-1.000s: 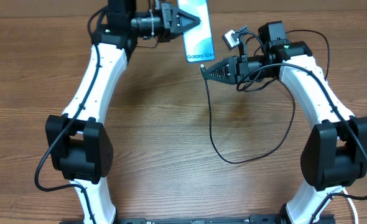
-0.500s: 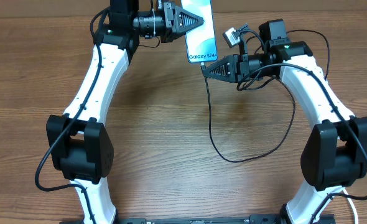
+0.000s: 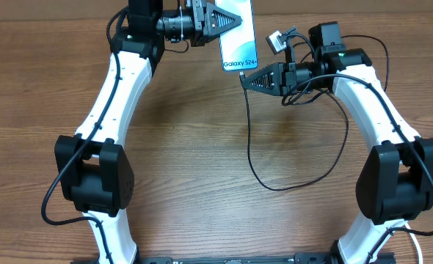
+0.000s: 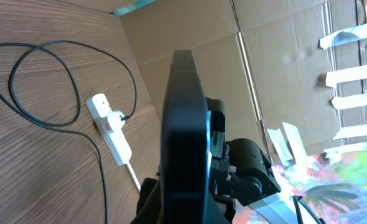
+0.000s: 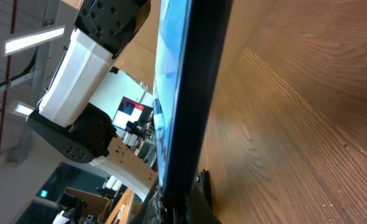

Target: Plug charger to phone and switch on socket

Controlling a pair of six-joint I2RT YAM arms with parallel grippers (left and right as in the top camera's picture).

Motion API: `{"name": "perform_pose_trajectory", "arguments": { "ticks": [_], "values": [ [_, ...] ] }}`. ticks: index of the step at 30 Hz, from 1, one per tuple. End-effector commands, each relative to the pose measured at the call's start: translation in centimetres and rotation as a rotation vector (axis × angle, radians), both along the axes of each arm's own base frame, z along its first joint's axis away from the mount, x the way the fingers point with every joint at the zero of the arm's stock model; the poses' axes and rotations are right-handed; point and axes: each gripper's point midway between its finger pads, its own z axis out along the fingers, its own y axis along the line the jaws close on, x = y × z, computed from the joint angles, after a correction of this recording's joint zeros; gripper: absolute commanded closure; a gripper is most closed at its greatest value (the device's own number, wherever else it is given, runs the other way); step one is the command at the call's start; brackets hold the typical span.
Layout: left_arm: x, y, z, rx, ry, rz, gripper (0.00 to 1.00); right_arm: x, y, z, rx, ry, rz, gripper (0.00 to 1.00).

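The robot's right gripper needs to release the tip of the charger's connector, now held at the phone's bottom edge, on the wood inside the black cable's loop (image 3: 295, 127), near the far end of the loop.
The phone (image 3: 240, 45) is held up at the table's far edge, screen to the overhead camera, "Galaxy S24+" at its lower end. My left gripper (image 3: 233, 20) is shut on its upper part. My right gripper (image 3: 244, 78) is shut on the charger's connector, right at the phone's bottom edge; the tip itself shows at the finger ends. The charger's black cable (image 3: 248, 139) hangs down and loops over the table. In the left wrist view the phone (image 4: 185, 124) is edge-on, and the white socket (image 4: 122, 149) lies beyond with the white plug in it. The right wrist view shows the phone's edge (image 5: 193, 93).
A cardboard wall (image 4: 264, 68) stands behind the table's far edge. The socket's thick white cord (image 4: 134, 178) runs off toward the arm. The cable's loop (image 3: 290, 187) lies on the wood between the arms, nearer the right arm's base (image 3: 396, 183).
The phone and my left gripper have shifted slightly right and away. My right gripper followed, staying at the phone's bottom edge with the cable end.
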Motion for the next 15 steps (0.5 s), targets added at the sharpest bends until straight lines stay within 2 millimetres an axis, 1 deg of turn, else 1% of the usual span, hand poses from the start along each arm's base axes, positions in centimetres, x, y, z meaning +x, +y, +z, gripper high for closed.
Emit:
{"name": "perform_pose_trajectory", "arguments": {
  "ticks": [1,15],
  "values": [
    [-0.16,0.34,1.4,-0.007,-0.06,-0.005,0.96,-0.1,-0.28,1.37,0.031,-0.036,0.004,0.96],
    [-0.59,-0.49,1.4,-0.003,-0.087,-0.023,0.96,0.26,-0.23,1.87,0.047,-0.037,0.012,0.96]
  ]
}}
